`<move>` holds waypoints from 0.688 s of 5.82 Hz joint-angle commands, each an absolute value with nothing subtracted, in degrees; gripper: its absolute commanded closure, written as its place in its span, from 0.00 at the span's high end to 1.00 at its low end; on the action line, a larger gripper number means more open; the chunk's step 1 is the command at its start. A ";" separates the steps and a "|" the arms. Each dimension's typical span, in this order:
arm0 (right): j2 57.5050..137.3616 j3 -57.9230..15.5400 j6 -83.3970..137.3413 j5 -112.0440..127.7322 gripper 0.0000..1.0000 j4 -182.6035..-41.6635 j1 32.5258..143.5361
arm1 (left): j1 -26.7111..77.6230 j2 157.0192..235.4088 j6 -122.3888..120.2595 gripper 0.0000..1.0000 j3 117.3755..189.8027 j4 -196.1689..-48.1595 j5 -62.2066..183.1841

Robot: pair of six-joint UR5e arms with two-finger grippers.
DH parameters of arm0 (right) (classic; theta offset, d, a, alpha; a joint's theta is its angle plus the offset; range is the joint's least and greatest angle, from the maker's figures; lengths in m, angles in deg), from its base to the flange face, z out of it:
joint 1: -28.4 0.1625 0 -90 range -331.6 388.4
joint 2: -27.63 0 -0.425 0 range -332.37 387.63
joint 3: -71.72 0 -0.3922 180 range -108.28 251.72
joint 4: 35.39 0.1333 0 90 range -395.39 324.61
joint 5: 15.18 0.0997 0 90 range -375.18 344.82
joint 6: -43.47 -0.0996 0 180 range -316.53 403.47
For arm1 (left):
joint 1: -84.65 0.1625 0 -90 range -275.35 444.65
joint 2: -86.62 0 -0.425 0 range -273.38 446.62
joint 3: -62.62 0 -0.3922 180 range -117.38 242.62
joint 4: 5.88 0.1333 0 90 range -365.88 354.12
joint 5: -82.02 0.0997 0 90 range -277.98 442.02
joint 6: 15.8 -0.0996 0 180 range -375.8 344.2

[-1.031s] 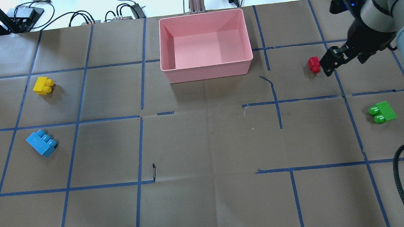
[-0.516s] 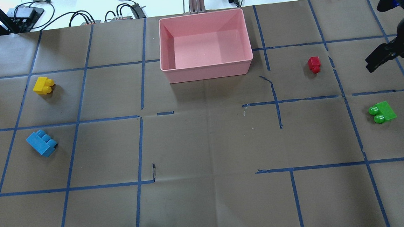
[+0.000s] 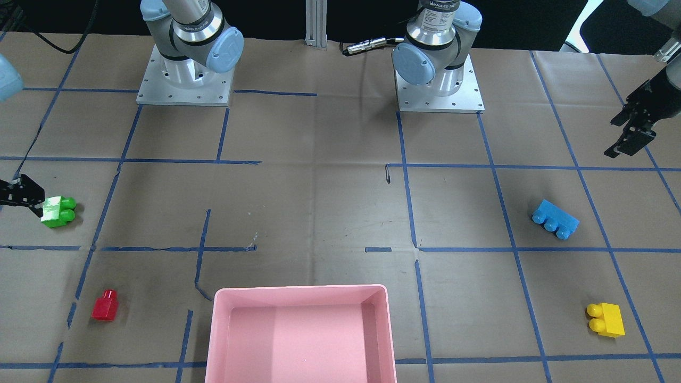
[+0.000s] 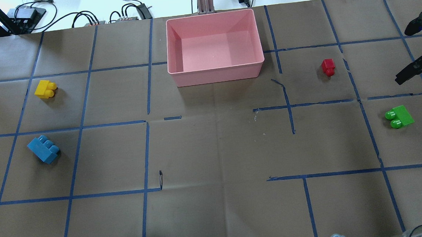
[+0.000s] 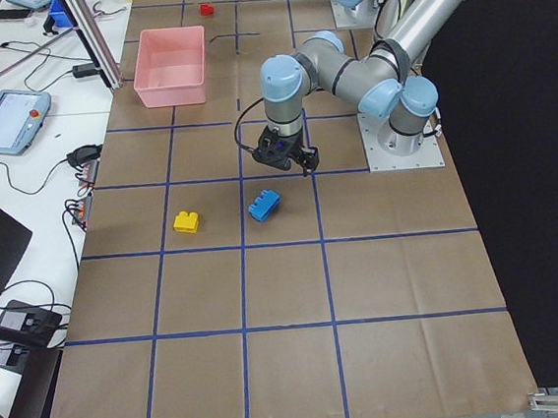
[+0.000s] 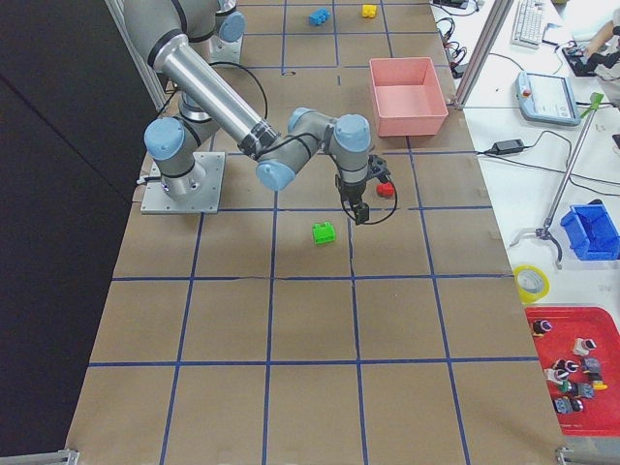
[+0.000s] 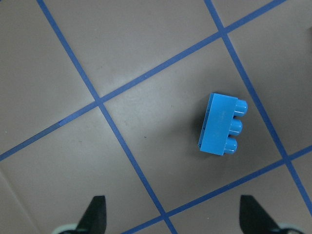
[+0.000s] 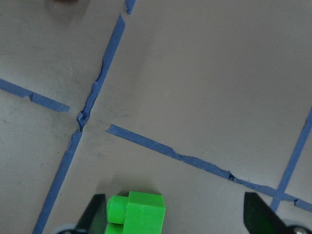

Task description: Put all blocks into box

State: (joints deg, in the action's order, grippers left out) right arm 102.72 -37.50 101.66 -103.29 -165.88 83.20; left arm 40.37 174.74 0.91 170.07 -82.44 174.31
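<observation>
I should close my right gripper across the middle of the green block (image 3: 58, 211) (image 8: 135, 217), with one finger at the block's round knobs and the other at its flat side.
The pink box (image 4: 215, 74) stands at the far middle of the table, with no blocks in it. The red block (image 4: 328, 67) lies to its right and the green block (image 4: 399, 117) nearer, at the right. The yellow block (image 4: 45, 89) and the blue block (image 4: 44, 149) lie at the left. My right gripper (image 4: 401, 78) is open and empty, hovering just past the green block (image 8: 135, 212). My left gripper (image 3: 625, 146) is open and empty above the table near the blue block (image 7: 222, 124), apart from it.
Blue tape lines grid the brown paper table cover. Cables, a power strip and a metal post (image 4: 203, 0) lie beyond the table's far edge. The two arm bases (image 3: 183, 80) are bolted at the robot's side of the table.
My right gripper has drawn away from the red block, moving right and toward the green block. The red block stays where it was. The other blocks and the box have not moved.
</observation>
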 commanded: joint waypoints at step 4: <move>101.37 -45.97 99.72 -103.25 1.00 -170.64 80.44 | 39.66 188.03 3.61 0.99 174.86 -60.93 170.54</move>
State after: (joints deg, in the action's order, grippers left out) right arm 101.60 -45.26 99.94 -103.24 -170.04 81.19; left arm 40.01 185.61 2.23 174.77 -64.29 171.62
